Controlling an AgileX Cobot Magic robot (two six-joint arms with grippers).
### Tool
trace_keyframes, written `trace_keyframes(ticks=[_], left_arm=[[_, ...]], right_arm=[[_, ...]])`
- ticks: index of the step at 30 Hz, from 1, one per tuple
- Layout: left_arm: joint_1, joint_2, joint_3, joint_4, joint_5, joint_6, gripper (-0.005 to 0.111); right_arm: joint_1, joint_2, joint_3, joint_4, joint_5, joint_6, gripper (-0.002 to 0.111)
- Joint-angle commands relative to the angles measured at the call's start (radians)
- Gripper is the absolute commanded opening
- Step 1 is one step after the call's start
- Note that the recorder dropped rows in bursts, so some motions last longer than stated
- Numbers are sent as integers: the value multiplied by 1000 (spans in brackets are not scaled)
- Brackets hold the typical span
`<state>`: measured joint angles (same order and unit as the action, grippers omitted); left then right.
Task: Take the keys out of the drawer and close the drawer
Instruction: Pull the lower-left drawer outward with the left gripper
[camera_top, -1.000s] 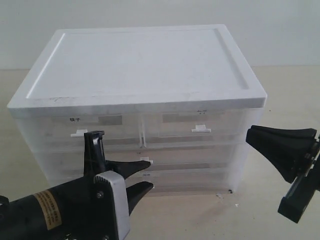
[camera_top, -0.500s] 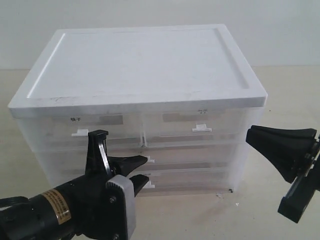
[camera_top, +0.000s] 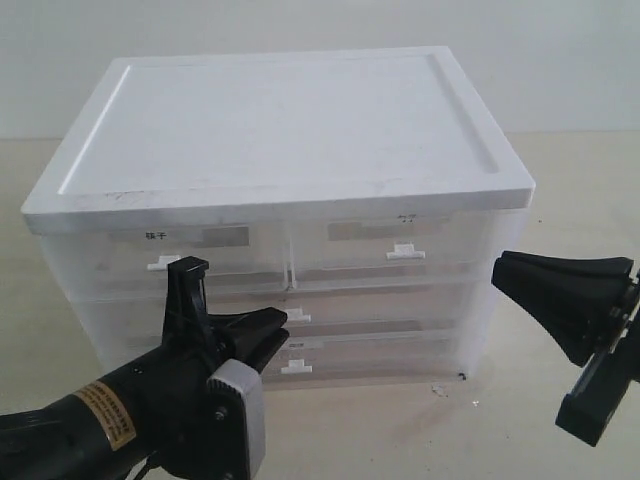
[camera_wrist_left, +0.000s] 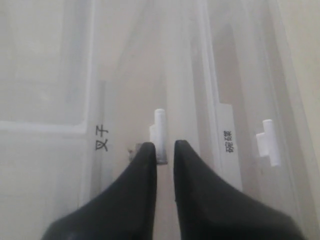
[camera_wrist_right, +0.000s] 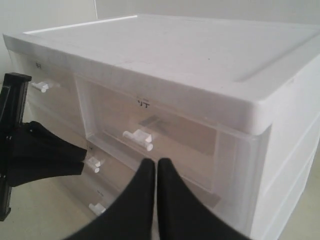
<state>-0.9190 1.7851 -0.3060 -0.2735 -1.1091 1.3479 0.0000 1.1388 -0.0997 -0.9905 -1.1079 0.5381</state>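
The middle drawer's handle is pinched only at its near end by my left gripper, so I will crack the drawer open, then pull by the front's top edge (camera_wrist_left: 93, 145).
The keys are hidden from every view. A white cabinet (camera_top: 280, 130) with translucent drawers stands on the table, and all its fronts look pushed in. My left gripper (camera_top: 280, 325) is at the middle drawer (camera_top: 400, 310), its black jaws shut on that drawer's small white handle (camera_wrist_left: 159, 125). The wrist view shows the gripper (camera_wrist_left: 165, 150) pinching the handle's near end. My right gripper (camera_top: 497, 270) hangs shut beside the cabinet's right front corner, touching nothing. In its own view the right gripper (camera_wrist_right: 156, 165) points at the top right drawer.
Two small top drawers carry white handles (camera_top: 163, 265) (camera_top: 404, 252). The bottom drawer has a handle (camera_top: 297, 367) just under my left fingers. The cabinet rests on a tan table (camera_top: 570, 180) with a pale wall behind.
My left gripper's jaws have come together from partly open onto the middle drawer's handle. The right gripper has not moved.
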Motion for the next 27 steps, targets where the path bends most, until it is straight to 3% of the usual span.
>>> trace_keyframes(ticks=[1, 3, 6, 10, 16, 19, 22, 24, 27], left_arm=[[-1, 1, 5, -96, 36, 22, 4], [-3, 1, 5, -47, 63, 22, 5], [-65, 1, 5, -85, 65, 22, 5], [-250, 1, 5, -355, 70, 142, 5], [-445, 1, 5, -550, 101, 178, 5], [-501, 1, 5, -600, 63, 192, 5], [-544, 1, 5, -606, -100, 112, 5], [-556, -4, 3, -625, -112, 2, 5], [-557, -62, -21, -637, -112, -50, 15]], right_arm=[[-2, 0, -7, -3, -2, 1, 0], [-2, 0, -7, -3, -2, 1, 0], [-2, 0, -7, -3, -1, 1, 0], [-2, 0, -7, -3, 4, 1, 0], [-2, 0, -7, -3, 17, 9, 0], [-2, 0, -7, -3, 19, 9, 0], [-2, 0, -7, -3, 19, 9, 0], [-2, 0, -7, -3, 19, 9, 0], [-2, 0, -7, -3, 19, 9, 0]])
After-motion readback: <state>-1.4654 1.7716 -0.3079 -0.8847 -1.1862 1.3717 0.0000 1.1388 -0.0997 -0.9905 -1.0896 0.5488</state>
